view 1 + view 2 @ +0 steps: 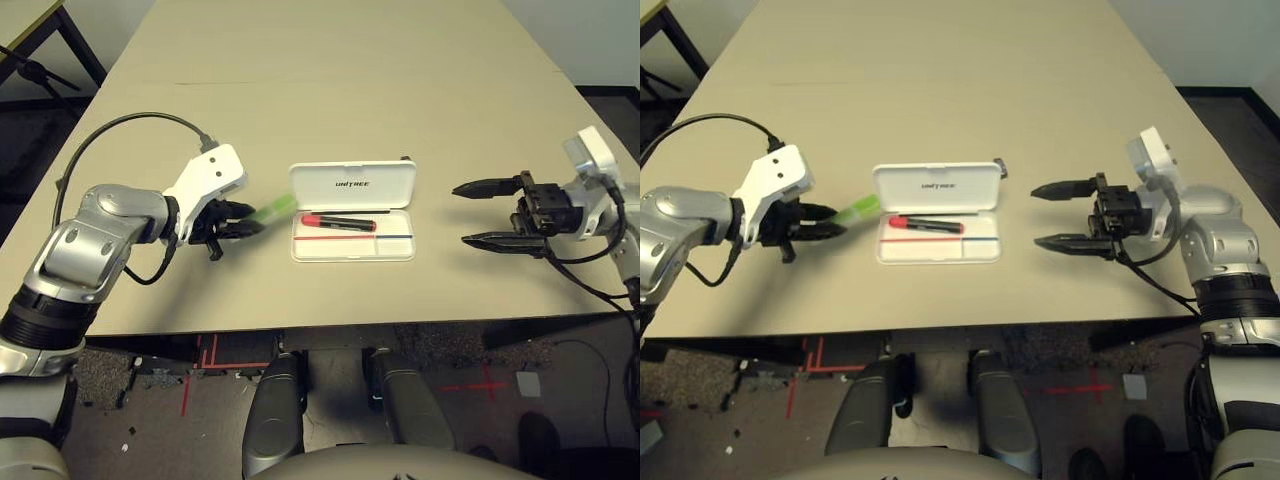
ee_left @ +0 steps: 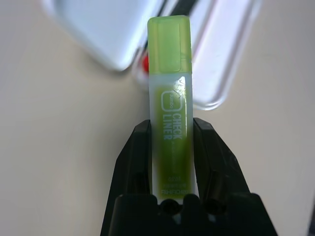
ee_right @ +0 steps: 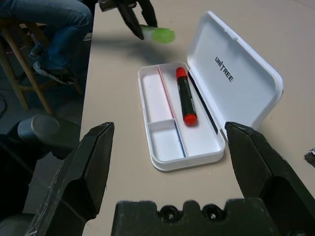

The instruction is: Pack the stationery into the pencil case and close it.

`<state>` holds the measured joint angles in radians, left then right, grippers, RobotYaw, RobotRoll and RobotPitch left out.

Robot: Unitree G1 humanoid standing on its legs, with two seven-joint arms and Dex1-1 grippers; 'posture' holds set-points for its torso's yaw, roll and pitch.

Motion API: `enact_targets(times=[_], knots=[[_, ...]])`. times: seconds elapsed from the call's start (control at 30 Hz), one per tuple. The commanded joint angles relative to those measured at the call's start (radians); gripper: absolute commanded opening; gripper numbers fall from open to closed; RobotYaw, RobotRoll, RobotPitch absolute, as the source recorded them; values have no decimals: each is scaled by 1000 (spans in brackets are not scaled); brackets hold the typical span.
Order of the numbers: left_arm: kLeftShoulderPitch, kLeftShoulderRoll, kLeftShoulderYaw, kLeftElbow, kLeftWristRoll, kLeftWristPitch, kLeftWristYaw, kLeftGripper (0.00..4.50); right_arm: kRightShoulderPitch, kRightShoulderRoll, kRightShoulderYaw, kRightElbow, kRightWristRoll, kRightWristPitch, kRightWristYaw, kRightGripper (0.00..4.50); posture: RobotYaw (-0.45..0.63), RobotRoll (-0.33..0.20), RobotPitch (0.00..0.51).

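Observation:
Next, I let go of the light green highlighter with my left gripper between the case's thin red divider and the case's near rim [image 1: 334, 248] [image 2: 226, 27].
The white pencil case [image 1: 400, 250] lies open at the table's middle, its lid [image 1: 352, 185] standing up at the far side. Inside lies a red marker with a black body [image 1: 340, 221], beside a divider with a red and blue edge [image 1: 345, 238]. A tiny dark block [image 1: 1001, 166] sits on the table behind the lid's right corner. My left gripper [image 1: 245, 222] hovers just left of the case, shut on the light green highlighter [image 2: 170, 93], whose cap points at the case. My right gripper [image 1: 478, 214] stands open to the right of the case, nothing between its fingers.
A seated person's legs in jeans [image 3: 49, 19] show beyond the table's left side, on a wooden stool. Another table's black frame [image 1: 35, 65] stands at the far left. Bare tabletop stretches behind the case and in front of it up to the near edge.

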<state>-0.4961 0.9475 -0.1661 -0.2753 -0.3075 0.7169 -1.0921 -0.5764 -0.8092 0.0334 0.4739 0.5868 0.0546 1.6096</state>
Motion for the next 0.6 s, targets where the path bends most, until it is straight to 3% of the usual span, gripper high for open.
enact_targets(times=[0.03,0.6], knots=[[6,8,-19,-46,-15,-20,-43,1071,-5,-1,8,7,-9,-13,5,4500,30,0,186],[-124,-84,-191,42,94,-163,-146,1071,66,-1,-49,-62,-17,10,5,4500,-31,0,197]])
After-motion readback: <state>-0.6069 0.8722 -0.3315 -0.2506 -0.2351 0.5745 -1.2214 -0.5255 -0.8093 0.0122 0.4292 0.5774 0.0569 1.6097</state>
